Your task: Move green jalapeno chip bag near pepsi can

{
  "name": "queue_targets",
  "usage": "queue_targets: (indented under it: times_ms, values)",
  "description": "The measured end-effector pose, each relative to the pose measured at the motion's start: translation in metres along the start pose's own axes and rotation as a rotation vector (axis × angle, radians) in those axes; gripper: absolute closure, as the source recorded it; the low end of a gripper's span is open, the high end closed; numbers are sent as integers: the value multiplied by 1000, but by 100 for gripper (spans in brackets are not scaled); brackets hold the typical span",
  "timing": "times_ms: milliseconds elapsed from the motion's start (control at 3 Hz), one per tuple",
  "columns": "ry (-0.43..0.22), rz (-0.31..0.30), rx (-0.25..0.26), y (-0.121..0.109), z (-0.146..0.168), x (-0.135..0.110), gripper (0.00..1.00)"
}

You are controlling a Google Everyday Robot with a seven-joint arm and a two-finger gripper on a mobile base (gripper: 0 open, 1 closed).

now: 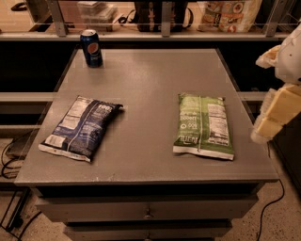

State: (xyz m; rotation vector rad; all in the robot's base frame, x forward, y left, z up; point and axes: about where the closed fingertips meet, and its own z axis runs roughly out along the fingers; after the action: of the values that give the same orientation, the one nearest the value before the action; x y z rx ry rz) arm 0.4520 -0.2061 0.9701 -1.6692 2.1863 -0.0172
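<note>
My gripper needs to close on the middle [203,120] of the green jalapeno chip bag, since that bag needs to go near the pepsi can.
The green jalapeno chip bag [203,124] lies flat on the right half of the grey table [146,80], label side up. The pepsi can [91,47] stands upright at the table's far left corner, well away from the bag. My gripper [275,115], with pale yellow fingers, hangs at the right edge of the view. It is just beyond the table's right edge, to the right of the green bag and apart from it. It holds nothing that I can see.
A dark blue chip bag [81,127] lies on the left half of the table. A shelf with rails and packages [230,14] runs behind the table. Drawers [148,214] sit under the tabletop, and cables lie on the floor at both sides.
</note>
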Motion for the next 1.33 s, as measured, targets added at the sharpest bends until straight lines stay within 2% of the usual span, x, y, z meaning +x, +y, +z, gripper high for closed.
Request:
queue_targets:
  times_ms: [333, 667, 1000, 1333]
  values:
    - [-97, -2, -21, -11, 32, -26, 0]
    - [-138, -18, -38, -22, 67, -51, 0]
    - [-95, -46, -73, -26, 111, -70, 0]
    - [-26, -73, -124, -25, 153, -78, 0]
